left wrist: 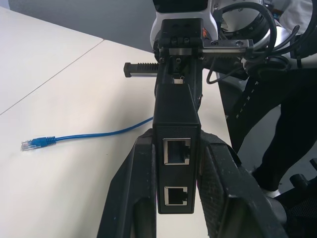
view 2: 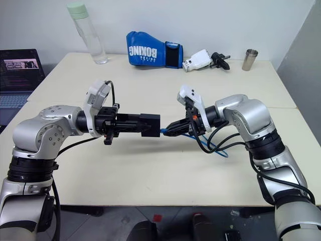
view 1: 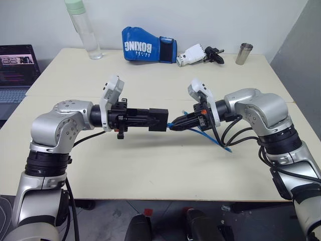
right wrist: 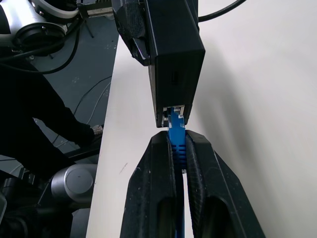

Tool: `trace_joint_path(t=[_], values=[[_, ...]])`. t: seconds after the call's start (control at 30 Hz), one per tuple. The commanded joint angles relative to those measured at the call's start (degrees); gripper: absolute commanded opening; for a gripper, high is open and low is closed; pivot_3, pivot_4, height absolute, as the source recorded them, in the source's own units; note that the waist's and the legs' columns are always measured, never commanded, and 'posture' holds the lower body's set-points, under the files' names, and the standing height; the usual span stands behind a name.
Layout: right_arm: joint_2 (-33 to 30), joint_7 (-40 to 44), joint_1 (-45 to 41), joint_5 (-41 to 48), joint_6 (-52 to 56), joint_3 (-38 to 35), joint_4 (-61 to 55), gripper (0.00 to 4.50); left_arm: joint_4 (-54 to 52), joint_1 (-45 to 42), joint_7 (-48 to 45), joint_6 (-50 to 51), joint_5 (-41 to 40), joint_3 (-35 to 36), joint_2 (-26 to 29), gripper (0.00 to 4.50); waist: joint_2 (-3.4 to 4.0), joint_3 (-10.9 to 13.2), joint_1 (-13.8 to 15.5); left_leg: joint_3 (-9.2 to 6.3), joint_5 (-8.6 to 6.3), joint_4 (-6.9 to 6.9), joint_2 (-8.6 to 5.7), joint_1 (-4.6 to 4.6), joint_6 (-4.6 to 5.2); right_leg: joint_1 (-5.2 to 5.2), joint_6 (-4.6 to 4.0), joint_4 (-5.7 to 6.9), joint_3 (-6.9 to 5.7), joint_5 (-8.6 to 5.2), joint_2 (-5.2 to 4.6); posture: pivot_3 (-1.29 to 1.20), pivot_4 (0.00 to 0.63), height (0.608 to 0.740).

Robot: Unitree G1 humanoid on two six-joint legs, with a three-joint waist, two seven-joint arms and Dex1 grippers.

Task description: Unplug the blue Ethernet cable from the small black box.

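Next, I open my right gripper, which pinches the blue boot while the plug still sits in the port, then move closer and grip the plug (right wrist: 176,122) beside the box.
Above the table's middle, my left gripper (view 1: 153,119) is shut on the small black box (view 1: 158,119) and holds it level in the air. In the left wrist view the box (left wrist: 176,114) sits between both fingers, with two empty ports facing the camera. From the right, my right gripper (view 1: 174,125) is shut on the blue boot of the blue Ethernet cable (right wrist: 177,141), whose plug sits in the box's far end (right wrist: 173,54). The cable runs back under my right wrist and lies on the table (view 1: 221,144). Its free plug end (left wrist: 32,144) rests on the tabletop.
The beige table (view 1: 150,165) carries a blue boxing glove (view 1: 148,45), a clear bottle (view 1: 85,30), a white and black device (view 1: 198,54) and a metal cup (view 1: 244,53) along its far edge. A laptop (view 1: 17,70) stands off the table to the left.
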Motion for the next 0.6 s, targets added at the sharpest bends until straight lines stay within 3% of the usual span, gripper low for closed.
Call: trace_joint_path(t=[0.03, 0.4, 0.47, 0.6], values=[[0.0, 0.6, -2.4, 0.4, 0.6, -0.5, -0.8, 0.03, -3.2, -0.2, -0.9, -0.8, -0.4, -0.5, 0.4, 0.76, 0.00, 0.0, 0.0, 0.00, 0.00, 0.00, 0.00, 0.00, 0.00, 0.00, 0.00, 0.00, 0.00, 0.00, 0.00, 0.00, 0.150, 0.740], [-0.2, 1.0, -1.4, 0.7, 0.7, -0.9, -1.9, 0.03, -4.1, 0.0, -1.1, -0.8, -0.3, -0.7, 0.3, 0.76, 0.00, 0.0, 0.0, 0.00, 0.00, 0.00, 0.00, 0.00, 0.00, -0.01, 0.00, 0.00, 0.00, 0.00, 0.00, 0.00, 0.150, 0.740], [-0.5, 0.9, -1.4, 0.7, 1.4, -0.5, -2.5, 0.99, -4.3, 0.0, -1.0, -0.8, -0.2, -0.7, 0.3, 0.76, 0.00, 0.0, 0.0, 0.00, 0.00, 0.00, 0.00, 0.00, 0.00, -0.01, 0.00, 0.00, 0.00, 0.00, 0.00, 0.00, 0.150, 0.740], [-0.9, 1.5, -1.9, 1.3, 3.2, 0.0, -3.0, 1.01, -4.5, 0.2, -1.1, -1.1, -0.1, -1.0, 0.4, 0.76, 0.00, 0.0, 0.0, 0.00, 0.00, 0.00, 0.00, 0.00, 0.00, -0.01, 0.00, 0.00, 0.00, 0.00, 0.00, 0.00, 0.150, 0.740]])
